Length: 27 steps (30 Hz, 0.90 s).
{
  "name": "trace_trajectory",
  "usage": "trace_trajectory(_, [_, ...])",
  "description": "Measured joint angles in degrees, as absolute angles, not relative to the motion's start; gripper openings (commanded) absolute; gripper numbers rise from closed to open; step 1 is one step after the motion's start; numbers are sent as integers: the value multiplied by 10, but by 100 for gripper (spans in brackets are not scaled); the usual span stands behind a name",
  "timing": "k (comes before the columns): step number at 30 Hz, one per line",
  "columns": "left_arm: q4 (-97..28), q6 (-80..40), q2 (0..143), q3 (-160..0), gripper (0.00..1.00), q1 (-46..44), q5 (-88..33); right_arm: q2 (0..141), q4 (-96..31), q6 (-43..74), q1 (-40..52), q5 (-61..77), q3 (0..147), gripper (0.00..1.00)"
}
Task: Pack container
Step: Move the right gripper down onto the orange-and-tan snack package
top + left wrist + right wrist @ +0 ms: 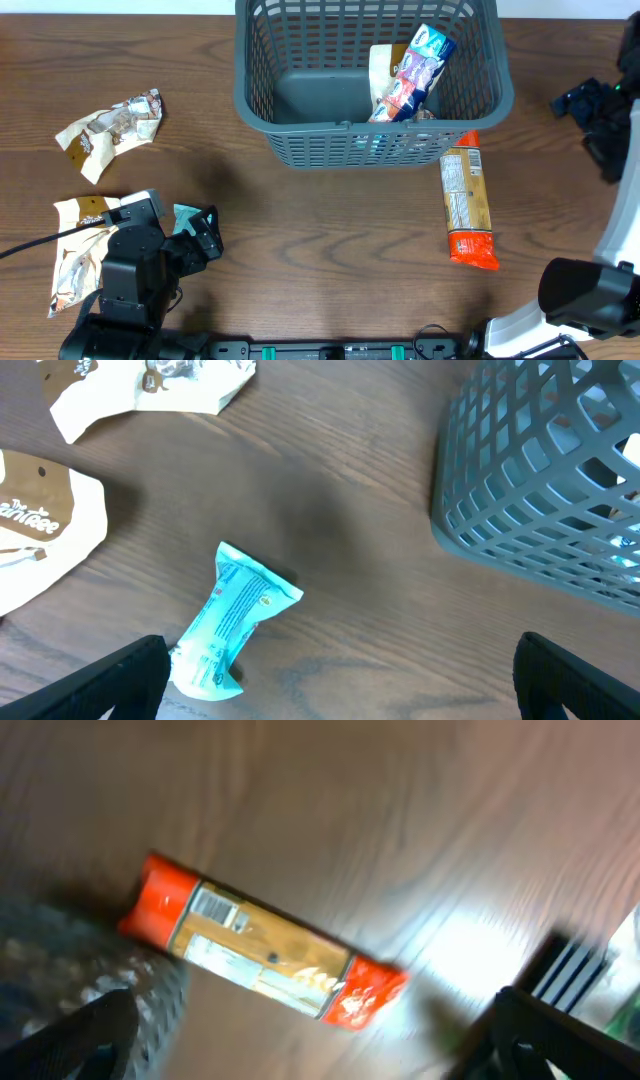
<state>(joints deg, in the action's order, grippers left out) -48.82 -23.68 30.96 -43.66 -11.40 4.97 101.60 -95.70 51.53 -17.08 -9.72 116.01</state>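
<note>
I will next move my right gripper to the tan middle [466, 196] [264, 949] of the orange-and-tan packet beside the dark grey basket and close it there.
The dark grey basket [300, 140] stands at the back centre and holds a white pouch [382, 68] and a blue-and-pink packet [415, 72]. Its lattice wall shows in the left wrist view [540, 470]. A teal packet [232, 618] lies on the table beside my left gripper's left finger; it also shows in the overhead view [185, 217]. My left gripper [335, 685] is open and empty. An orange-and-tan packet [467, 198] lies in front of the basket's right end and shows in the right wrist view [262, 942]. My right gripper [320, 1040] is open and empty, above the packet.
A crumpled white-and-brown wrapper [110, 128] lies at the left. A white-and-brown pouch [78, 250] lies at the front left, partly under my left arm, and shows in the left wrist view [40, 530]. The right arm's base [590, 295] stands at the front right.
</note>
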Motion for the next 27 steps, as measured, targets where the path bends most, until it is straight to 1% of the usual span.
trace_trajectory(4, [-488,-237,310,-437,99,-114,50,1016,-924,651,-171,-65,1090,99])
trace_trajectory(6, [-488,-237,310,-437,99,-114,50,1016,-891,698,-171,-40,1051,99])
trace_trajectory(18, [-488,-237,310,-437,99,-114,50,1016,-689,871,-171,81,809,99])
trace_trajectory(23, [-488,-237,310,-437,99,-114,50,1016,-654,931,-171,109,769,99])
trace_trajectory(27, [-488,-237,310,-437,99,-114,50,1016,-623,994,-171,118,764,99])
